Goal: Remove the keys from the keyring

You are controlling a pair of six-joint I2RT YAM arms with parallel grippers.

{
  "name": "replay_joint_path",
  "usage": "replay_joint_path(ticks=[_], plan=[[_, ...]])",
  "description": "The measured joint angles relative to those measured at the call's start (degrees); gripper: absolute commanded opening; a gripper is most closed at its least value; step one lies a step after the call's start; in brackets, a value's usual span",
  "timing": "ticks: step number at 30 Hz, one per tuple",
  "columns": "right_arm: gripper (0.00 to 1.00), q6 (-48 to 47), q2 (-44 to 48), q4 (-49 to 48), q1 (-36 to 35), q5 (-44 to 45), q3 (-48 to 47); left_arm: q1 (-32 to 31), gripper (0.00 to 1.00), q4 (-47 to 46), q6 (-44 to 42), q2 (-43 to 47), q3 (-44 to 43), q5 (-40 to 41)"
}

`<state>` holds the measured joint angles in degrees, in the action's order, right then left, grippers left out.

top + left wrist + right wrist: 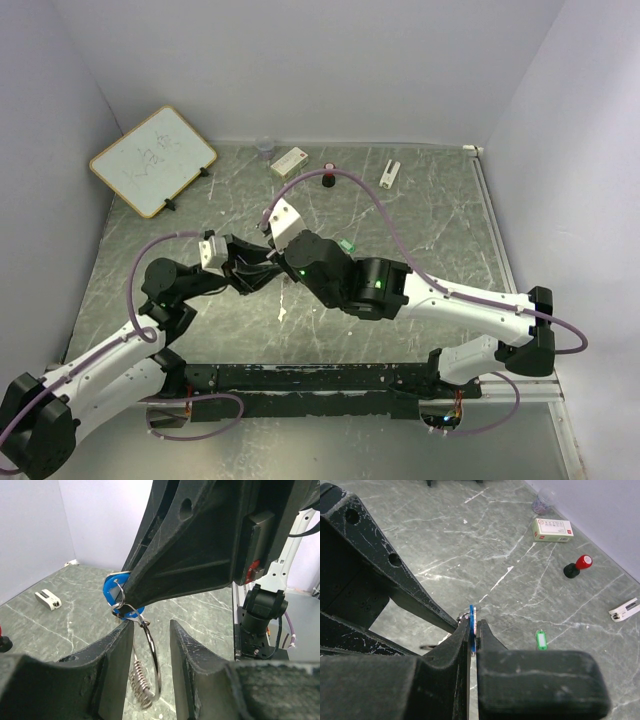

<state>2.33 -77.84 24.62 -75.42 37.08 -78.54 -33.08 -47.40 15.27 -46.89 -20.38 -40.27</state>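
Observation:
The keyring hangs loose and slanted from the blue key, so next my left gripper lines up and pinches the keyring's wire (pixel 135 611) near the blue key first.
My right gripper (pixel 475 625) is shut on the blue key (pixel 471 630) tag and holds it above the table. In the left wrist view the blue key (pixel 114 587) tag hangs from the right fingers, and the thin wire keyring (pixel 156 665) dangles below it with a small metal coil (pixel 141 680) on it. My left gripper (pixel 151 626) is open, with one finger on each side of the ring; the ring hangs close to the left finger. The two grippers meet mid-table in the top view (pixel 270 262). The green key (pixel 540 640) tag lies loose on the table, also visible from the top (pixel 347 244).
A red-capped black knob (pixel 577 566) and a white box (pixel 552 530) are at the back. A white clip-like piece (pixel 625 610) lies at the right. A small whiteboard (pixel 152 160) leans at the back left. A small clear cup (pixel 264 148) stands by the back wall.

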Motion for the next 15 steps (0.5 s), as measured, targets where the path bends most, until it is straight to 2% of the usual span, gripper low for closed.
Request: replay_joint_path(ticks=[8, 15], plan=[[0.00, 0.0, -0.4, -0.4, -1.2, 0.9, 0.0, 0.0, 0.47, -0.3, 0.1, 1.1, 1.5, 4.0], [0.00, -0.3, -2.0, -0.5, -2.7, 3.3, -0.3, -0.1, 0.35, 0.7, -0.3, 3.4, 2.4, 8.6]])
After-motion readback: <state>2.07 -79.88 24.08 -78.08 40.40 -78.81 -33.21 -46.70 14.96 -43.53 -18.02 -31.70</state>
